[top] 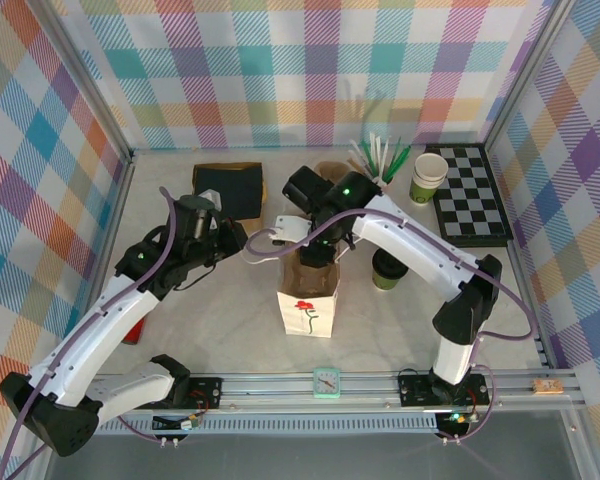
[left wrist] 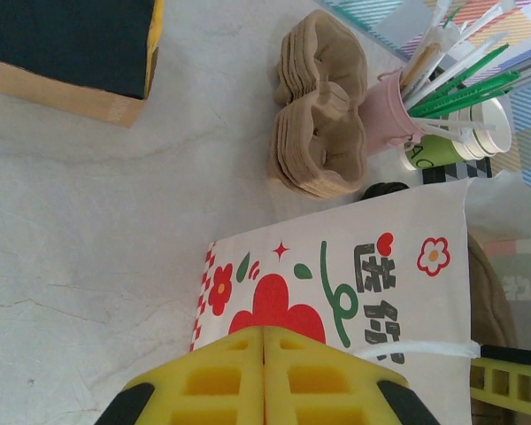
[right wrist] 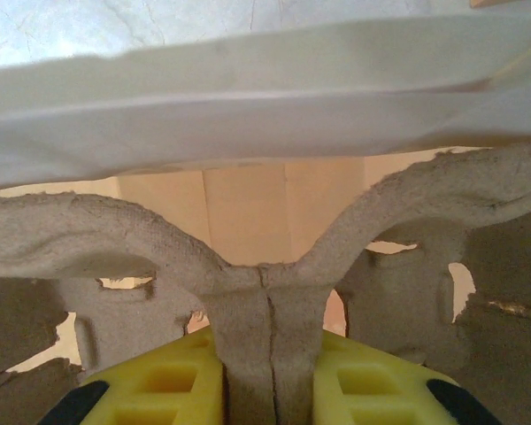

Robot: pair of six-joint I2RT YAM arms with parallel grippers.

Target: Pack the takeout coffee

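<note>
Next, my left gripper opens its shut fingers and takes the handle [left wrist: 369,351] between them, because the bag's white handle runs beneath those fingers, outside their pinch.
The takeout coffee [top: 387,268], a short green-and-cream cup with a black lid [left wrist: 385,189], stands on the table just right of the white flower-printed bag [top: 305,310]. Over the bag's open top, my right gripper [top: 318,243] is shut on the middle rib of a brown pulp cup carrier [right wrist: 265,292]; below it lie the bag's white rim [right wrist: 248,97] and tan inside. My left gripper [top: 242,243] is shut at the bag's left side, its yellow fingers [left wrist: 203,381] pressed together. The bag's white handle [left wrist: 416,350] runs out from behind them; I cannot tell if it is pinched.
At the back stand a stack of pulp carriers [left wrist: 323,115], a pink cup of straws [top: 380,160] and a lidless green-and-cream cup [top: 428,178]. A checkerboard [top: 470,195] lies back right, a black-topped box [top: 228,190] back left, and a red object [top: 132,330] under the left arm.
</note>
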